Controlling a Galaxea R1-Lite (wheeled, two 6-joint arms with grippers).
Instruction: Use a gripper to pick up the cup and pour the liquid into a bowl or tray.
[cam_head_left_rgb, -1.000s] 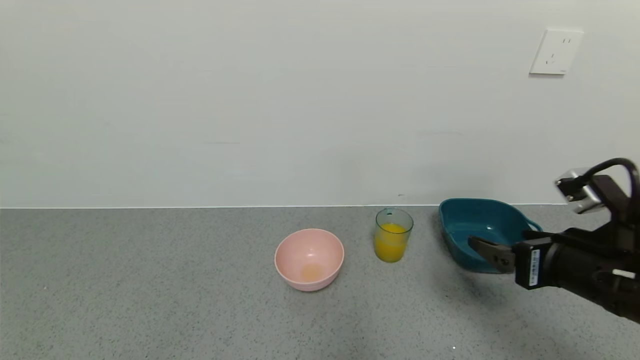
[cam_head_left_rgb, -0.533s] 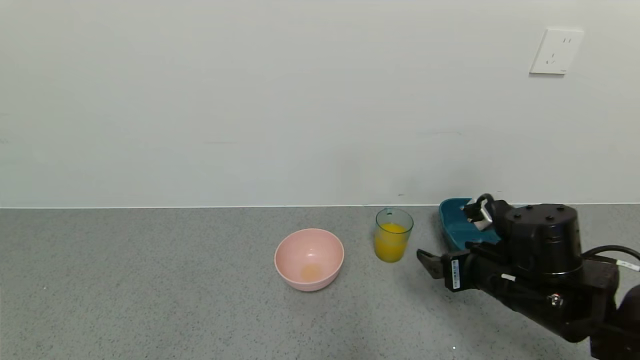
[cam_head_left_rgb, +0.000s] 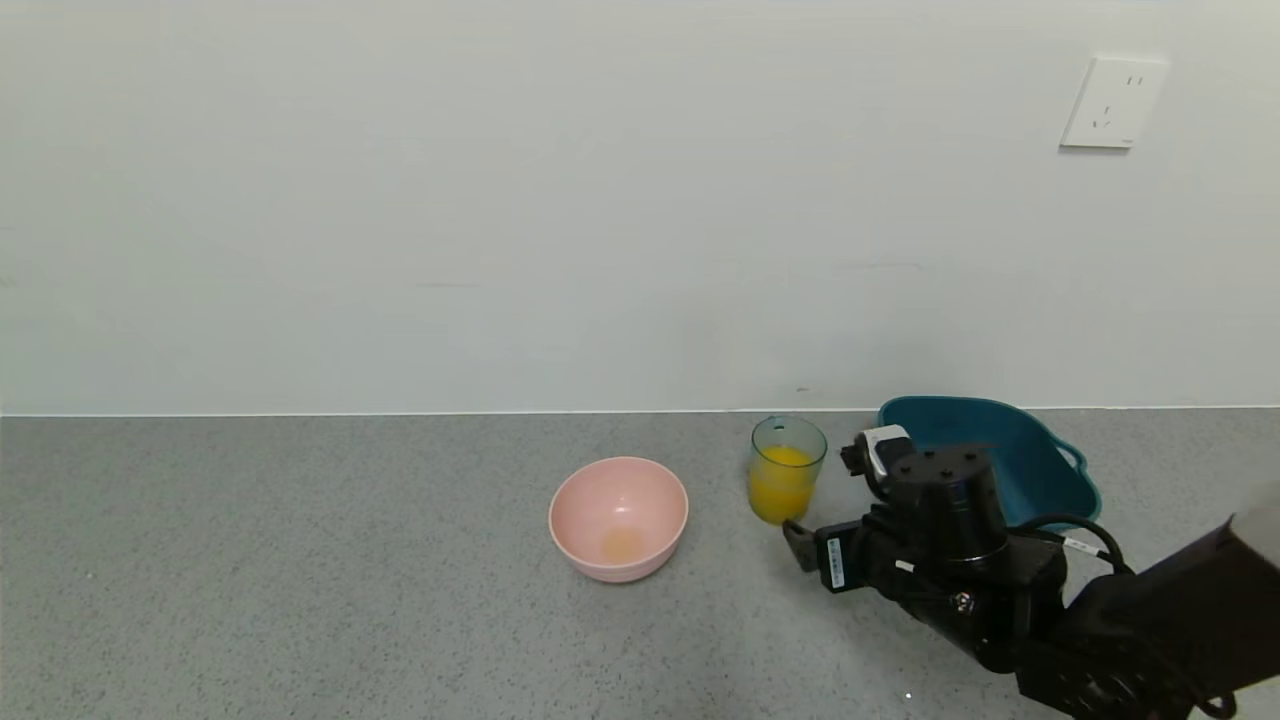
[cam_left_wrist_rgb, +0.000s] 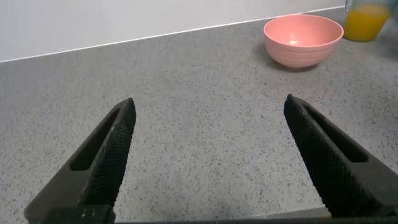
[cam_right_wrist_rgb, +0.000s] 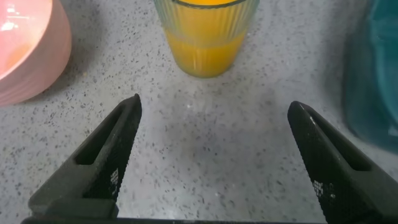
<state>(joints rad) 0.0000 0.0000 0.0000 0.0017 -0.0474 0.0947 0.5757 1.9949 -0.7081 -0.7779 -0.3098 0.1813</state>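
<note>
I need to close my right gripper on the lower half of the cup (cam_head_left_rgb: 781, 485) (cam_right_wrist_rgb: 205, 51), around the orange-yellow liquid and well below the cup's rim.
The cup (cam_head_left_rgb: 788, 468) stands upright on the grey counter, about half full of orange-yellow liquid (cam_head_left_rgb: 781, 492). The dark teal tray (cam_head_left_rgb: 1010, 440) sits to its right, partly hidden behind my right arm. My right gripper (cam_head_left_rgb: 799, 541) is low over the counter just in front of the cup, pointing at it. In the right wrist view the right gripper (cam_right_wrist_rgb: 214, 115) is open and empty, and the cup (cam_right_wrist_rgb: 205, 37) stands just beyond the fingertips, apart from them. The tray's wall (cam_right_wrist_rgb: 373, 74) shows at that view's edge. My left gripper (cam_left_wrist_rgb: 209, 107) is open and empty over bare counter.
A round pink bowl (cam_head_left_rgb: 618, 518) with a little orange residue stands left of the cup; it also shows in the left wrist view (cam_left_wrist_rgb: 303, 38) and the right wrist view (cam_right_wrist_rgb: 25, 50). The wall runs close behind the cup and tray. A wall socket (cam_head_left_rgb: 1110, 102) is high right.
My right arm has swung left from in front of the tray and dropped lower; its gripper now sits just in front of the cup. Cup, tray and bowl have not moved.
</note>
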